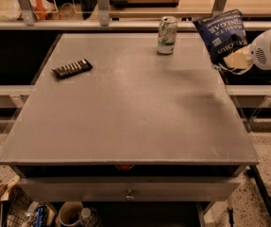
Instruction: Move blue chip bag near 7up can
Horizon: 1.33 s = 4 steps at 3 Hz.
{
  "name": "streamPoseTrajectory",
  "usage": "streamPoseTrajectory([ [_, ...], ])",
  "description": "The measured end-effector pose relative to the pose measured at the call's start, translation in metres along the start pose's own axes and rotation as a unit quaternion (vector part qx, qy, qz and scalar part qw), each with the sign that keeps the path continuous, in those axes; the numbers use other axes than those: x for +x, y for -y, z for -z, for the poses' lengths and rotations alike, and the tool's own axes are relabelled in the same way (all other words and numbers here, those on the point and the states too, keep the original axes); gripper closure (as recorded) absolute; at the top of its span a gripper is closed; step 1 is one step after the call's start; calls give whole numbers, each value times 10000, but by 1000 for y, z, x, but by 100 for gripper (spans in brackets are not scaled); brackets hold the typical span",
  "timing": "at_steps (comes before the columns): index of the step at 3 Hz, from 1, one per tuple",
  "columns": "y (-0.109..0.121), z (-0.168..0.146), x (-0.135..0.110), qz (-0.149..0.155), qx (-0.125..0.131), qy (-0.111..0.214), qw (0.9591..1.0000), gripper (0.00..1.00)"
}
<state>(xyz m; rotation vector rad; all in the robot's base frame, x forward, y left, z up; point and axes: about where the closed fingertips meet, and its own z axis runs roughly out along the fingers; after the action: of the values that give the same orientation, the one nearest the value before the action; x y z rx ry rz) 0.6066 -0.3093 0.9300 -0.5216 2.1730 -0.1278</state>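
Note:
I will use my gripper to set the blue chip bag down on the grey table's far corner [199,61], next to the 7up can.
The blue chip bag [222,33] is a crinkly navy bag with white lettering, held in the air above the table's far right corner. My gripper [233,60] reaches in from the right edge and is shut on the bag's lower right part. The 7up can [166,35] stands upright on the grey table [130,108] near its far edge, a short way left of the bag and apart from it.
A small flat black bar wrapper [71,68] lies at the table's far left. A rail and a counter run behind the table. A drawer front sits below the table's front edge, with clutter on the floor under it.

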Motion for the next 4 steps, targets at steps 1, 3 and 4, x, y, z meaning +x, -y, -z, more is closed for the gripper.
streamPoseTrajectory([
  [1,13,-18,-8,-223,68,123,9997,100],
  [3,8,-72,-20,-571,-144,141,9982,100],
  [4,5,-98,-29,-621,-188,235,9976,100],
])
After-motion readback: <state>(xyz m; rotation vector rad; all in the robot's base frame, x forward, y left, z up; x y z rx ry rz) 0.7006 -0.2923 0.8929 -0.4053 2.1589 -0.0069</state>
